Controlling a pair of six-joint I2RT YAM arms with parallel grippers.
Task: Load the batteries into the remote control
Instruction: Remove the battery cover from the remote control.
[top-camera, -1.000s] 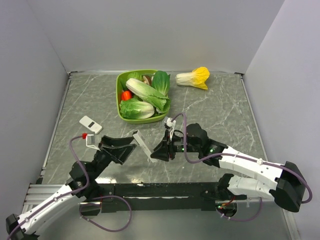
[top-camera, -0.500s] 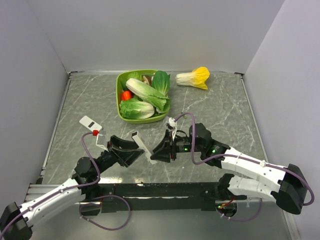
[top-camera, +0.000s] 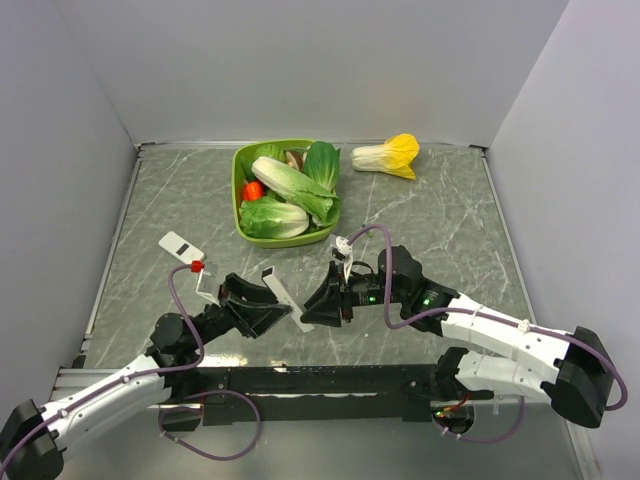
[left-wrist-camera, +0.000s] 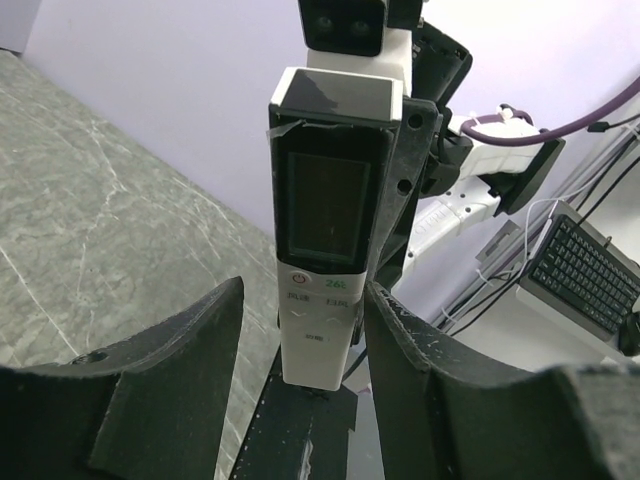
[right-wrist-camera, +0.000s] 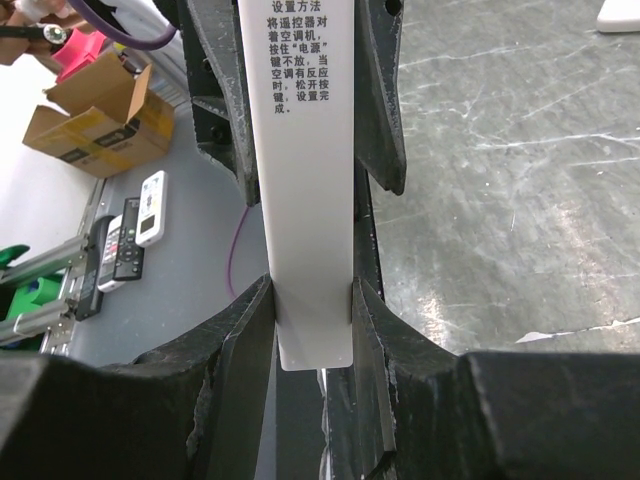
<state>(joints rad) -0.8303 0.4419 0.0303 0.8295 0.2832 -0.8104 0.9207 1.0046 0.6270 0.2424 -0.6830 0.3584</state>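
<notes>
The robot's right gripper needs to put the remote control's white back down on the front half of the marble table, straight (top-camera: 381, 294) below the yellow-white cabbage. The remote is now held off the table.
The remote control (top-camera: 284, 297), a slim white bar with a dark screen (left-wrist-camera: 330, 200), is held off the table between both arms. My right gripper (right-wrist-camera: 312, 285) is shut on one end of it, both fingers pressed against its side edges. My left gripper (left-wrist-camera: 303, 290) sits around the other end, the button end. Its right finger touches the casing, while a gap shows at the left finger. In the top view the left gripper (top-camera: 268, 312) and the right gripper (top-camera: 318, 303) face each other. The batteries are out of view.
A green bowl (top-camera: 240, 190) heaped with leafy vegetables stands at the back middle. A yellow-white cabbage (top-camera: 388, 155) lies to its right. A small white rectangular piece (top-camera: 181, 245) rests on the marble table (top-camera: 450, 220) at the left, near the left arm's cable.
My left gripper has moved in toward the remote control and narrowed its jaws around the button end. The right gripper has kept its hold, shifting only slightly.
</notes>
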